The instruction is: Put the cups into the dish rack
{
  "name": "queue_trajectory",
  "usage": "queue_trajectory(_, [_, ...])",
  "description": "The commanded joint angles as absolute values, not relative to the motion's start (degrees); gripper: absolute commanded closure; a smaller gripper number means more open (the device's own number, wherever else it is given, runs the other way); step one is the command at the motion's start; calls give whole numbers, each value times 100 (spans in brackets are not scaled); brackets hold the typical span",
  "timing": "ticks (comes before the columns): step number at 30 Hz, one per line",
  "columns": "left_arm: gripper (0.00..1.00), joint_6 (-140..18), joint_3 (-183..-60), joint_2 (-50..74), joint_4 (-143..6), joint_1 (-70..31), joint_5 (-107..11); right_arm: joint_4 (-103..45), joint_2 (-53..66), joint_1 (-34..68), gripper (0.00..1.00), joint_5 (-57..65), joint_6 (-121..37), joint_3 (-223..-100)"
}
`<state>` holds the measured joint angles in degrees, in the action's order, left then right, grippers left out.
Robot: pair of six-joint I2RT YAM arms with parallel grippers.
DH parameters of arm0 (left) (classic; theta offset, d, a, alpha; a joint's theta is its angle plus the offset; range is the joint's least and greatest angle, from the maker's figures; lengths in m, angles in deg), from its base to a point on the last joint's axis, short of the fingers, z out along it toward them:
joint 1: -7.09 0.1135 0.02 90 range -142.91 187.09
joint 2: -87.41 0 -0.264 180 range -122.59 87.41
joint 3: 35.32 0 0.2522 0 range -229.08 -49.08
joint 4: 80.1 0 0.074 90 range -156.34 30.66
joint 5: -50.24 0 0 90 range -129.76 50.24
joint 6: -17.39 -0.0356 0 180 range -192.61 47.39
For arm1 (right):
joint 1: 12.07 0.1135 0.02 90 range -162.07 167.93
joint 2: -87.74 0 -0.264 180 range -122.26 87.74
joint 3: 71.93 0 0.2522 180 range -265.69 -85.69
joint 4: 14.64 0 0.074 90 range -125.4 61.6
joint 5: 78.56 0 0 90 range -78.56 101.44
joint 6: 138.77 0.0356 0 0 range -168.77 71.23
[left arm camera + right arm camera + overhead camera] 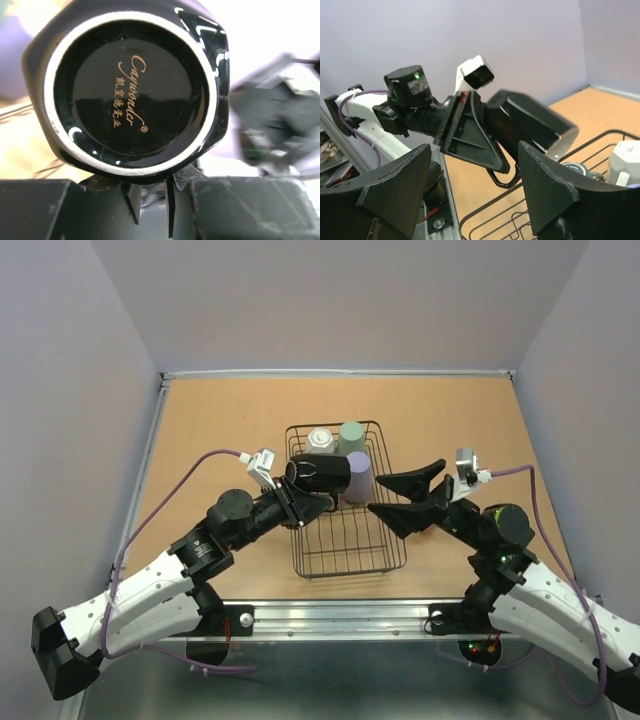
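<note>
I need to use my left gripper to set the black mug free on the rack's near bare wires (pixel 323 537), in line with the white mug.
My left gripper (pixel 297 493) is shut on the black mug (pixel 320 474) and holds it on its side above the left rear of the dish rack (pixel 345 572). In the left wrist view the mug's glossy base (pixel 132 90) fills the frame above the left gripper (pixel 150 189). A white mug (pixel 320 439), a green tumbler (pixel 352 434) and a lavender tumbler (pixel 358 476) stand in the rack's far end. My right gripper (pixel 402 494) is open and empty over the rack's right rim, and it faces the black mug (pixel 530 125). A grey mug is partly in view in the rack in the right wrist view.
The rack stands in the middle of the tan table (pixel 220 420). The rack's near half holds only bare wires (pixel 345 540). A metal strip (pixel 330 612) runs along the table's near edge. Grey walls close in the back and both sides.
</note>
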<state>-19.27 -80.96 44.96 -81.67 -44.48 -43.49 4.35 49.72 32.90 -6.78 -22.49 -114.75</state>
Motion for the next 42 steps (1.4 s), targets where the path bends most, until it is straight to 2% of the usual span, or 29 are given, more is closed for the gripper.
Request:
queue_trajectory(1, [100, -3340, -8906, 4909, -6935, -4406, -4029, -131, 5644, 3355, 25, -87, -2539, -11320])
queue_trajectory(4, [100, -4015, -9170, 4945, -5988, -4406, -4020, -492, 6065, 3355, 25, 194, -2557, -11154])
queue_trajectory(10, [100, -4660, -9250, 4910, -5131, -4406, -4117, -801, 6524, 3346, 24, 528, -2452, -10881])
queue_trajectory(21, [100, -4519, -9153, 4225, -4771, -4450, -3458, -1161, 6849, 3355, 24, 686, -2390, -10705])
queue_trajectory(34, [100, -4115, -9179, 3688, -4806, -5170, -2966, -1521, 7122, 3346, 24, 880, -2513, -10678])
queue_trajectory(42, [100, -3869, -9549, 3460, -4191, -5512, -2817, -1627, 7175, 3346, 24, 933, -2548, -10670])
